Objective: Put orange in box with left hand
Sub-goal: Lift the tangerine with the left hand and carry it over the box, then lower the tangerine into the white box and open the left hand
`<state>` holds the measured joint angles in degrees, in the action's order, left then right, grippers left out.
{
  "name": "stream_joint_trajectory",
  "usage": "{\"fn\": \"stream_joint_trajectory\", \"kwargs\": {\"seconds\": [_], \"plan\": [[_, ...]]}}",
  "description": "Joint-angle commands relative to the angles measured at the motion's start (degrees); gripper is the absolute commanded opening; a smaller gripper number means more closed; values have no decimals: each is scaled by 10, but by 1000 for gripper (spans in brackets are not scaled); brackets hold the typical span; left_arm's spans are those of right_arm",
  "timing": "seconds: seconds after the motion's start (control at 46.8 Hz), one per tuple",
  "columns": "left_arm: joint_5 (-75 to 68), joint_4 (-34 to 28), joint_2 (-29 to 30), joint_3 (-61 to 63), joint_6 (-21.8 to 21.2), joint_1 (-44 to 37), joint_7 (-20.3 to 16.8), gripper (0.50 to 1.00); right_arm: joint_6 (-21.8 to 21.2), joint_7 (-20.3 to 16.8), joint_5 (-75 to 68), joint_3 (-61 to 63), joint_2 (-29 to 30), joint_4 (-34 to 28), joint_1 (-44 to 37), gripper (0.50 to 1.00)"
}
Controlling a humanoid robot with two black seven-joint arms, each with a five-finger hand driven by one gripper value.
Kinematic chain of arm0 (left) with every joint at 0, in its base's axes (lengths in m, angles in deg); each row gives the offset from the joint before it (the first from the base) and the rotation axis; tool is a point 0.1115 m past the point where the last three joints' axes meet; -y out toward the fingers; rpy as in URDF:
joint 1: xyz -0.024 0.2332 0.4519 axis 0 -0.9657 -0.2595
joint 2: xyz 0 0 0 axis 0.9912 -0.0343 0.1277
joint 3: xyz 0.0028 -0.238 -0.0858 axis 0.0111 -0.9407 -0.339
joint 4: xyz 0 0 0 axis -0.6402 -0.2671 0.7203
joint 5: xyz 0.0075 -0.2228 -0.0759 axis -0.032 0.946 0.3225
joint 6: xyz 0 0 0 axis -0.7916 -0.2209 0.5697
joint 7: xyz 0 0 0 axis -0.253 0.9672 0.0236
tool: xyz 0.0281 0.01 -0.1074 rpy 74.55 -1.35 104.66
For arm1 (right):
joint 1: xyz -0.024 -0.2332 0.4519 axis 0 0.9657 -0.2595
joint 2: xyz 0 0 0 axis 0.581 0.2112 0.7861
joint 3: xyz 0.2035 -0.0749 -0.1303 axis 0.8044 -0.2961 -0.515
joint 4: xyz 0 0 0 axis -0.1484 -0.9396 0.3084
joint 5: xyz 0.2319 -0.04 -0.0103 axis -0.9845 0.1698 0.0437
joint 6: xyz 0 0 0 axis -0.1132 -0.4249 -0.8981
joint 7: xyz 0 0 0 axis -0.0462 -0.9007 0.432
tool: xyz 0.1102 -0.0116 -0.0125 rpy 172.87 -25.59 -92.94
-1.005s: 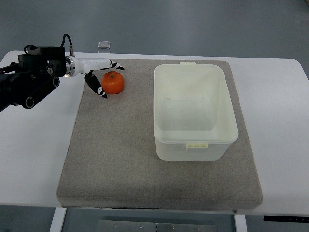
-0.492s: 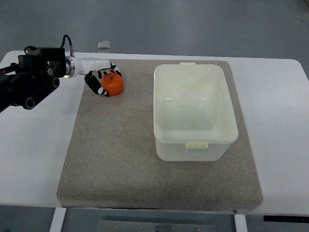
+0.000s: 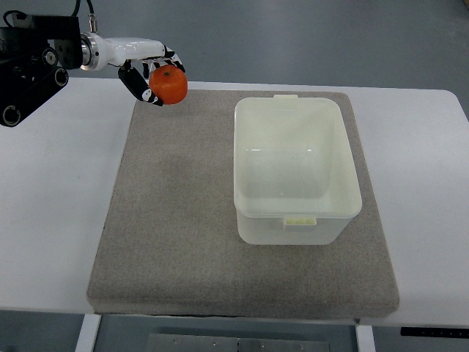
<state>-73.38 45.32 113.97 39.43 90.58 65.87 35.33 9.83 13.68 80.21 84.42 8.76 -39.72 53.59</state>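
My left gripper is to let go of the orange on the bottom of the white box (image 3: 309, 152), near the far side of the box.
My left hand (image 3: 155, 75) comes in from the upper left and is shut on the orange (image 3: 169, 85), holding it in the air above the far left corner of the grey mat (image 3: 176, 220). The fingers wrap its left and top sides. The empty translucent white box (image 3: 293, 167) stands open on the right half of the mat, well to the right of the orange. The right arm is out of view.
The mat lies on a white table (image 3: 51, 220). The left arm's black body (image 3: 29, 62) sits over the table's far left corner. The grey floor lies beyond the far edge.
My left hand closed its fingers around the orange on the mat, then lifted it up and away from the mat. The small clear object behind the table is now hidden.
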Motion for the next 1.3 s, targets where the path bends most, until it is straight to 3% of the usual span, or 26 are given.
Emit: {"fn": "stream_joint_trajectory", "kwargs": {"seconds": [0.0,0.364,0.813,1.176,1.219,1.283], "plan": [[36,32,7,0,17,17,0,500,0,0,0,0,0,0,0,926],[45,154,-26,0,39,62,2,500,0,0,0,0,0,0,0,926],[-96,122,-183,2,42,36,8,500,0,0,0,0,0,0,0,926],[-154,93,-226,1,41,13,10,500,0,0,0,0,0,0,0,926],[-154,93,-226,1,41,12,10,533,0,0,0,0,0,0,0,926],[-153,92,-226,1,38,8,10,698,0,0,0,0,0,1,-1,926]]}}
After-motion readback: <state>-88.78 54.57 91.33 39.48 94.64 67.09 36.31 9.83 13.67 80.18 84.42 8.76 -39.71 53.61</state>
